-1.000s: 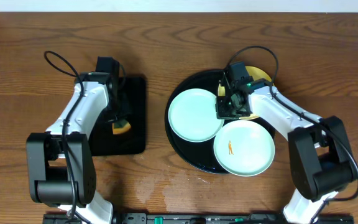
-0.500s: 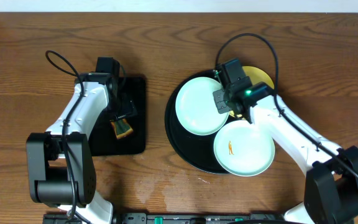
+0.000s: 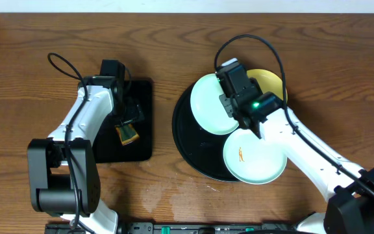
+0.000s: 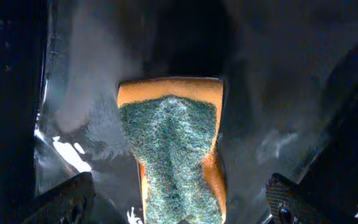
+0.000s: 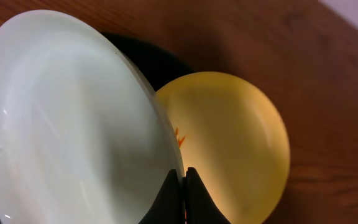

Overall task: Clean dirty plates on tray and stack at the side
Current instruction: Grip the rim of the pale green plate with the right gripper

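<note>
My right gripper is going to let go of the pale mint-green plate on the bare wood (image 3: 342, 119) next to the round tray, past the yellow plate.
My right gripper (image 5: 180, 186) is shut on the rim of a pale mint-green plate (image 3: 208, 104), holding it lifted and tilted over the back of the round black tray (image 3: 180, 133). Behind it lies the pale yellow plate (image 5: 235, 137), with an orange smear showing just past the held plate's edge. A second mint plate (image 3: 255, 156) with an orange smear lies at the tray's front right. My left gripper (image 4: 179, 186) stands open over an orange sponge (image 4: 173, 149) with a green scrub face, and its fingers do not touch the sponge.
The sponge (image 3: 127, 133) lies on a smaller rectangular black tray (image 3: 141, 97) at the left, wet and glossy in the left wrist view. Bare wooden table lies between the two trays. A few small wet spots mark the wood near the front edge.
My left gripper has opened and let go of the sponge, which now lies flat on the rectangular tray. My right gripper has raised the mint plate and carried it toward the back of the round tray.
</note>
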`<state>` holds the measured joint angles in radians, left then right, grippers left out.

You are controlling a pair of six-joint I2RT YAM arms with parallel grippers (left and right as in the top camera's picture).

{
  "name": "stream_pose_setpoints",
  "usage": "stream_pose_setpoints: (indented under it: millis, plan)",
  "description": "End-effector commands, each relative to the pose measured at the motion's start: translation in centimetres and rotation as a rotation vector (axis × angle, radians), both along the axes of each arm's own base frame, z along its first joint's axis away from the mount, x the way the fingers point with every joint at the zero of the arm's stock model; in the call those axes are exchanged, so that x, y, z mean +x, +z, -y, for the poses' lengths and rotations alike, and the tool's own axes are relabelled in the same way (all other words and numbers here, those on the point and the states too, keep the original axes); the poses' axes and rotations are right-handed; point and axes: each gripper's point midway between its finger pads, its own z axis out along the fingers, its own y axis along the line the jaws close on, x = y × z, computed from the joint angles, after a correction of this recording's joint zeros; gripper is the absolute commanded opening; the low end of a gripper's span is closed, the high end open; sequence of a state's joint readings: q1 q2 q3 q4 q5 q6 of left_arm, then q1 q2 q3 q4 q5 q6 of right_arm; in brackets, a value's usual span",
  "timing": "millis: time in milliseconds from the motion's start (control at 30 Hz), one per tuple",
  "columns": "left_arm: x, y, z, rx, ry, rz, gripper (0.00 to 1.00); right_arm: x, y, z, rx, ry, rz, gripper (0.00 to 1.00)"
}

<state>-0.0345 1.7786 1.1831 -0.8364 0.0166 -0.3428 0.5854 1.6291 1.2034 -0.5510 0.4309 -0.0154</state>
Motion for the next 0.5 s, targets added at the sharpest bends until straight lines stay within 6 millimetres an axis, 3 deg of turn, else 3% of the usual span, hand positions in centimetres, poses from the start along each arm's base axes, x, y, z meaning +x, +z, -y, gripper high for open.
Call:
stream_pose_setpoints:
  millis: [0, 200, 467]
  plan:
    - [-0.1, -0.1, -0.2, 0.005, 0.005, -0.005, 0.89, 0.6, 3.0, 0.0, -0.081, 0.008, 0.108, 0.01]
    - [-0.1, -0.1, -0.2, 0.005, 0.005, -0.005, 0.89, 0.0, 5.2, -1.8, -0.118, 0.068, 0.185, 0.01]
    - [-0.1, -0.1, -0.2, 0.005, 0.005, -0.005, 0.89, -1.5, 9.2, -3.4, -0.292, 0.122, 0.334, 0.01]
